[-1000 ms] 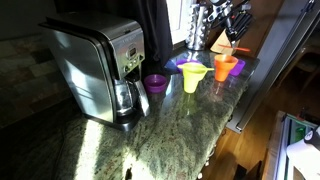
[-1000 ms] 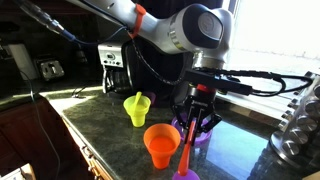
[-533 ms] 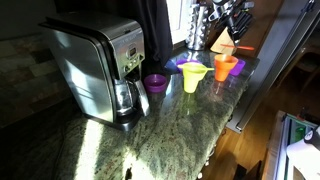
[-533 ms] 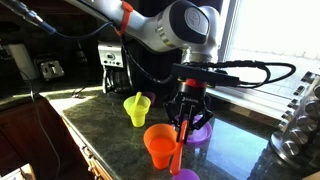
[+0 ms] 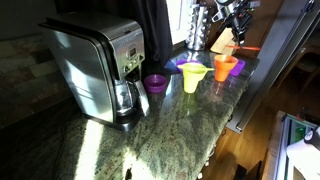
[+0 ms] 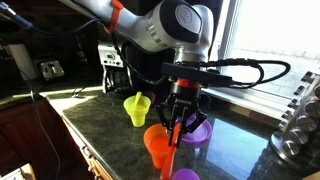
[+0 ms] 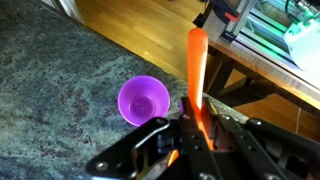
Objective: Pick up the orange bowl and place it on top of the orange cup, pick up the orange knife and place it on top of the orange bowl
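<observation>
Next, my gripper lets go of the orange knife across the middle of the orange bowl (image 5: 222, 59), over the orange cup.
The orange bowl (image 6: 157, 134) sits on top of the orange cup (image 6: 160, 158) near the counter's front edge. The stacked pair also shows in an exterior view (image 5: 225, 66). My gripper (image 6: 179, 124) is shut on the orange knife (image 6: 174, 146), which is held level in the jaws, higher than the orange bowl's rim. In the wrist view the orange knife (image 7: 197, 68) sticks straight out from the shut jaws (image 7: 196, 132). In an exterior view the gripper (image 5: 233, 12) is just above the orange stack.
A yellow bowl on a yellow cup (image 6: 136, 107) (image 5: 192, 75) stands beside the orange stack. A purple bowl (image 6: 198, 132) lies behind the gripper. A purple cup (image 7: 143, 100) is under the wrist. A coffee maker (image 5: 95, 65) and a knife block (image 5: 222, 40) stand on the granite counter (image 5: 170, 130).
My gripper has moved with the orange knife toward the orange bowl. The knife's tip now is higher than the bowl's rim. The cups and bowls have not moved.
</observation>
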Motion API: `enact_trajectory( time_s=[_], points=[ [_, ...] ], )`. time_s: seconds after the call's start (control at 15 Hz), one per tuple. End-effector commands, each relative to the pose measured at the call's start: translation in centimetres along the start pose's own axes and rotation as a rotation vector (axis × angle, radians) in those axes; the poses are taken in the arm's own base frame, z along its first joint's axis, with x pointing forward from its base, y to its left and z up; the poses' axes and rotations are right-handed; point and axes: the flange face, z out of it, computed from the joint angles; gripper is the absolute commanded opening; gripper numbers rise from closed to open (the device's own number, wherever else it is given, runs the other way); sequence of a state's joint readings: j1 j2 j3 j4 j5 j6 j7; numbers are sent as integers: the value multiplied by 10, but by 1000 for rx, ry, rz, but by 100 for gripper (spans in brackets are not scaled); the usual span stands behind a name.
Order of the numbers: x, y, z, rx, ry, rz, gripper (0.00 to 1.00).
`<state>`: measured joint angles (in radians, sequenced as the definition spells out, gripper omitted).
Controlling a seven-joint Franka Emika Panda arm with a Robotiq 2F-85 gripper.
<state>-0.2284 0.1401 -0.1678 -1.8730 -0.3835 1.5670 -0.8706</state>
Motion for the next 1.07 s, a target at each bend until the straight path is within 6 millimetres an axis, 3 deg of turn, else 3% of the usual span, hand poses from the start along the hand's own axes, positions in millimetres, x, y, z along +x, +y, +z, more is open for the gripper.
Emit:
enact_trajectory(
  time_s=[0.0,0.6,1.0],
  points=[
    [1,-18,2,-6,-12,-21,4],
    [58,-47,-16,-48,-18,-123,4],
    [94,-55,-14,-61,-39,-170,4]
  ],
)
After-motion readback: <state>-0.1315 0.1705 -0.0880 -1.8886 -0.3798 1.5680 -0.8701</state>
